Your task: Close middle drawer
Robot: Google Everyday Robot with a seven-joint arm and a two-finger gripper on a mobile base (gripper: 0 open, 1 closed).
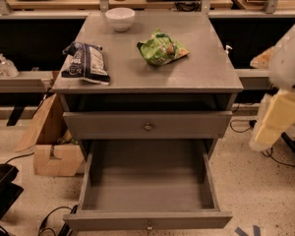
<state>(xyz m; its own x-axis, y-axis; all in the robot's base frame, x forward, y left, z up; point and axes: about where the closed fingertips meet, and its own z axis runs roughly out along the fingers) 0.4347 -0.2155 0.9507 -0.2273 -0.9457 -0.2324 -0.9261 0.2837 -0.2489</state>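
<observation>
My gripper needs to next move down to the middle drawer and close at the front panel's end (216,219) nearest my arm, away from the brass knob.
The middle drawer (147,219) is pulled far out of the grey cabinet. Its deep grey box is empty, and a small brass knob (148,226) sits on the front panel at the frame's lower edge. Above it a shorter drawer front with a knob (147,127) stands slightly out under the cabinet top. My gripper (268,132) is the cream-coloured end of the arm at the right. It hangs in the air to the right of the cabinet, level with the upper drawer front, and touches nothing.
On the cabinet top (211,73) lie a white bowl (120,17), a dark snack bag (86,62) and a green snack bag (161,49). Cardboard boxes (54,156) stand on the floor to the left. Cables and benches lie behind and to the right.
</observation>
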